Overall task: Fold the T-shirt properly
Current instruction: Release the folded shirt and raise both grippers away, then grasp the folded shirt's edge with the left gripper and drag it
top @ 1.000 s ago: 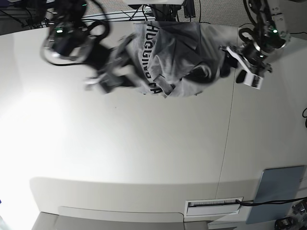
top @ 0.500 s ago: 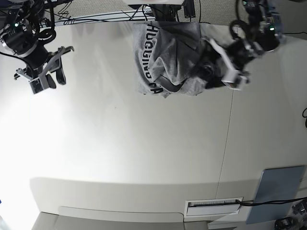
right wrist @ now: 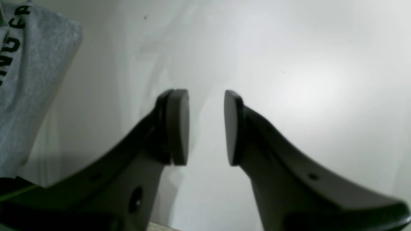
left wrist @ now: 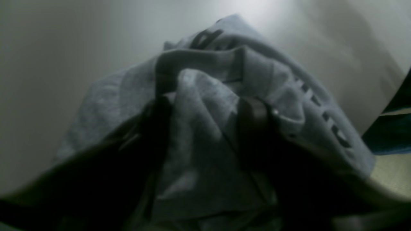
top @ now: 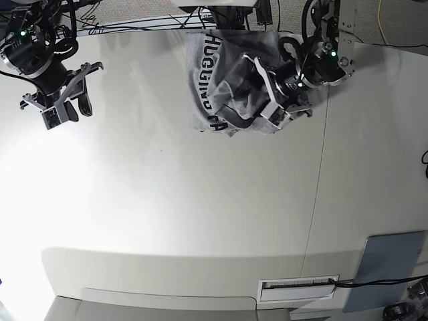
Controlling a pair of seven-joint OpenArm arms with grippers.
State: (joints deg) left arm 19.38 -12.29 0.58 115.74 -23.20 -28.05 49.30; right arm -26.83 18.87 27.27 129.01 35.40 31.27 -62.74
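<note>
The robot's right gripper should next move to the T-shirt's corner (top: 194, 127) (right wrist: 79, 31) beside the end of the black lettering and close there.
The heather-grey T-shirt (top: 221, 73) lies crumpled in a heap at the far middle of the white table (top: 200, 200), with black lettering along its left side. My left gripper (top: 261, 92) is pushed into the heap's right side. In the left wrist view its gripper (left wrist: 205, 106) is open, with a bunched fold of the T-shirt (left wrist: 199, 154) filling the gap between the dark fingers (left wrist: 253, 128). My right gripper (top: 90, 88) is open and empty over bare table at the far left, well away from the shirt. In the right wrist view the gripper (right wrist: 205, 126) holds nothing, and the shirt's lettered edge (right wrist: 29, 64) shows at the left.
A flat blue-grey pad (top: 391, 264) lies at the near right corner. A white slotted label plate (top: 297, 287) sits at the front edge. A thin seam (top: 317, 200) runs down the table on the right. Cables and frame parts (top: 134, 20) line the far edge.
My left gripper has moved left from beside the heap into the shirt's right side. My right arm swung from the shirt out to the far left, then held still.
</note>
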